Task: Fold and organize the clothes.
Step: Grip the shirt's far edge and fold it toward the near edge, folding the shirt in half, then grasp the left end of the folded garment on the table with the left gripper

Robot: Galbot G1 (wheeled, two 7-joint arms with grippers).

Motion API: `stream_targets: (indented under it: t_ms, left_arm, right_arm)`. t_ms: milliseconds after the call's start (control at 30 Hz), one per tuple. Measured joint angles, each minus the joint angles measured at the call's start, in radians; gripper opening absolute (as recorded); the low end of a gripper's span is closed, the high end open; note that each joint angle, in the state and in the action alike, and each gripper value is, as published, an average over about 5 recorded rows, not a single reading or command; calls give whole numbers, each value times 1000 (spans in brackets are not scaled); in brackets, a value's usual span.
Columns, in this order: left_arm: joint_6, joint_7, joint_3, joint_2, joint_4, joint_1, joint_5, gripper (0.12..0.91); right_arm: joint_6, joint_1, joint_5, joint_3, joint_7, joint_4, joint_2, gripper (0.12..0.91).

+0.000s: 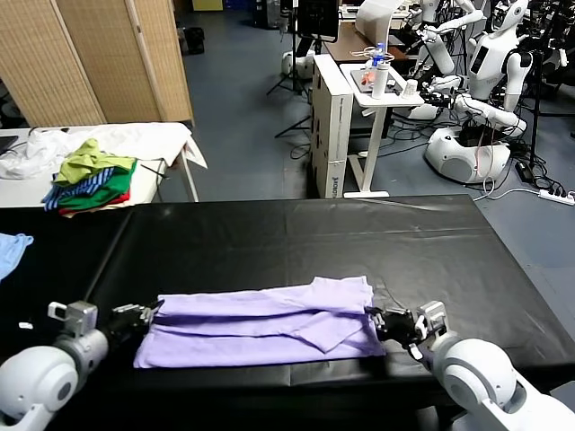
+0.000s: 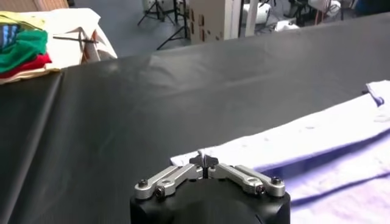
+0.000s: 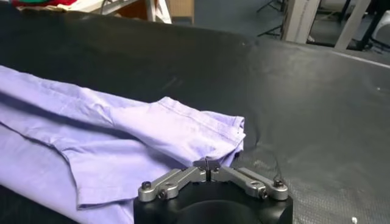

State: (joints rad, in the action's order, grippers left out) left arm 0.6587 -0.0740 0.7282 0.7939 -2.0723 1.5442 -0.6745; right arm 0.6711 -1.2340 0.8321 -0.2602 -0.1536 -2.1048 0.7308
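The end of the piece of cloth at my left gripper slants inward toward its far corner. Next, my left gripper opens, pinches that far corner [image 1: 165, 300] and pulls it square.
The clothes are one pale lavender T-shirt [image 1: 269, 325], lying flat on the black table [image 1: 287, 238] near its front edge, folded into a long strip with a sleeve flap on top. My left gripper [image 1: 148, 316] is at the strip's left end and is shut, its tips [image 2: 204, 159] pinching the fabric edge [image 2: 317, 137]. At the strip's right end my right gripper [image 1: 382, 321] is also shut, its tips [image 3: 207, 163] against the sleeve's hem [image 3: 183, 131]. The fabric's edge is pinched between my left gripper's jaws, and the shirt is not lifted.
A green, striped and red clothes pile [image 1: 90, 180] sits on a white table [image 1: 153, 144] at the back left. A light blue garment [image 1: 11, 250] lies at the black table's left edge. A white cabinet [image 1: 337, 117] and other robots [image 1: 485, 99] stand beyond the table.
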Motion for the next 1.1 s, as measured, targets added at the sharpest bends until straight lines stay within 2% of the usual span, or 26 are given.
stream_targets:
  t_ms: [267, 367, 467, 633, 733, 833, 967, 1100]
  left_arm:
    - [-9, -2, 4, 37, -4, 33, 66, 152]
    - [-3, 7, 7, 52, -19, 46, 89, 175]
    - [21, 23, 19, 69, -38, 61, 104, 302]
    - [52, 37, 44, 91, -81, 94, 108, 625]
    - [53, 36, 64, 103, -101, 109, 106, 796]
    - [40, 37, 83, 112, -105, 102, 84, 888]
    - [2, 46, 85, 124, -83, 68, 37, 906]
    - [-28, 50, 64, 142, -38, 12, 0, 907]
  right_arm:
    - [32, -10, 14, -10, 0, -21, -16, 152]
    - [43, -20, 20, -24, -4, -38, -21, 260]
    - [46, -30, 29, -43, -8, -58, -20, 428]
    - [31, -24, 40, -78, -16, -72, 1, 731]
    - [5, -6, 40, -82, -35, -58, 25, 865]
    - [-29, 19, 36, -74, -57, -29, 59, 901]
    - [-62, 60, 31, -48, -84, 24, 117, 906]
    - [-78, 90, 11, -28, -94, 73, 170, 907]
